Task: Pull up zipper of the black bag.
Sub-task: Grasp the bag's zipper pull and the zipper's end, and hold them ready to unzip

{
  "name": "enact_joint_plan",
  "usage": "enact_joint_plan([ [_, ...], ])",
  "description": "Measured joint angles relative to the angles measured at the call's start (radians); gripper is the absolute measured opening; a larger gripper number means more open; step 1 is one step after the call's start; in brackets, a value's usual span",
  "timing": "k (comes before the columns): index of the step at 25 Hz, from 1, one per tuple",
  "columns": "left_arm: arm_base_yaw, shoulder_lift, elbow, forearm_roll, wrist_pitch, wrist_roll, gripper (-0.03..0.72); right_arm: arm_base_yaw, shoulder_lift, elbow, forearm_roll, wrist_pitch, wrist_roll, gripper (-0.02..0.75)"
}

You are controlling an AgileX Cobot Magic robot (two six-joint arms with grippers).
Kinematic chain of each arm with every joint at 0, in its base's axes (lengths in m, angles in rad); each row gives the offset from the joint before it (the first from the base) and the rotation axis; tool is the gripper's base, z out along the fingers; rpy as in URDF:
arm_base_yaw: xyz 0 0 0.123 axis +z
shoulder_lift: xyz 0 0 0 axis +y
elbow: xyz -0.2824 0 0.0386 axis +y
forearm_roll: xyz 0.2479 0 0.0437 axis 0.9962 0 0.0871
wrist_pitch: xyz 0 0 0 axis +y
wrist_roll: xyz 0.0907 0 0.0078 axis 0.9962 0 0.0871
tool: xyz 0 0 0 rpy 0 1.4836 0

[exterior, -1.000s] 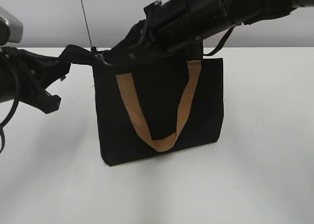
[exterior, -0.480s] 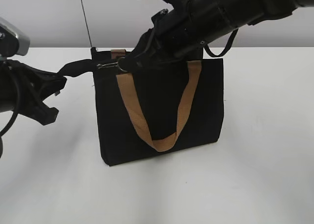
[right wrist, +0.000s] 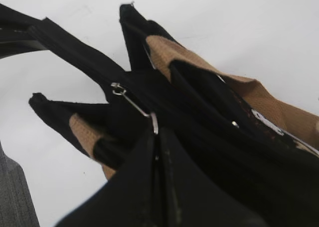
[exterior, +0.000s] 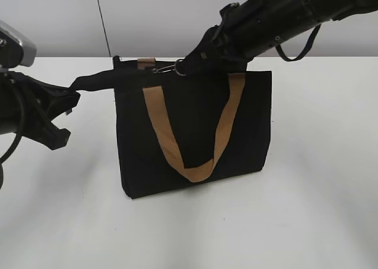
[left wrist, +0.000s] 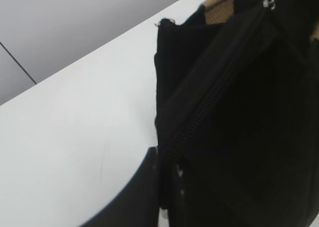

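Observation:
The silver pull tab, now on the bag's top edge, will be released by my right gripper above the tan handle's end farther from my left gripper [exterior: 227, 64].
The black bag [exterior: 195, 133] stands upright on the white table, with a tan handle [exterior: 189, 133] hanging down its front. My left gripper [exterior: 74, 91] is shut on a black strip at the bag's top left corner [left wrist: 167, 187] and holds it taut to the left. My right gripper [exterior: 189, 62] is shut on the zipper's silver pull tab [exterior: 167, 68] on the bag's top edge, left of the middle. In the right wrist view the zipper pull [right wrist: 134, 105] runs into my shut jaws [right wrist: 155, 137]. The slider also shows in the left wrist view [left wrist: 269, 3].
The white table [exterior: 313, 210] runs around the bag. A grey wall [exterior: 147, 15] with a thin dark vertical line stands behind. My left arm [exterior: 29, 110] lies low at the left edge, my right arm [exterior: 283, 15] reaches in from the upper right.
My right gripper has drawn the zipper pull to the right along the bag's top edge, from near the left corner toward the middle. The left gripper has kept its hold.

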Motion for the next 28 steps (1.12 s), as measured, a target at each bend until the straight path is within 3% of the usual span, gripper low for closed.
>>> enact_joint_plan([
  [15, 0.0, 0.0, -0.001, 0.0, 0.045, 0.0, -0.006, -0.262, -0.026, 0.0, -0.023, 0.125, 0.033, -0.001],
  [21, 0.0, 0.0, -0.001, -0.008, 0.051, 0.0, -0.006, -0.272, -0.03, 0.0, -0.027, 0.167, 0.055, 0.001],
  [23, 0.0, 0.0, -0.001, -0.065, 0.052, 0.0, -0.001, -0.27, -0.035, 0.0, -0.027, 0.171, 0.057, 0.033],
  [25, 0.0, 0.0, -0.001, -0.175, 0.055, 0.0, 0.027, -0.263, -0.043, 0.0, -0.028, 0.174, 0.067, 0.129],
  [28, 0.0, -0.002, -0.001, -0.307, 0.089, 0.0, 0.164, -0.247, -0.068, 0.0, -0.047, 0.184, 0.081, 0.293],
])
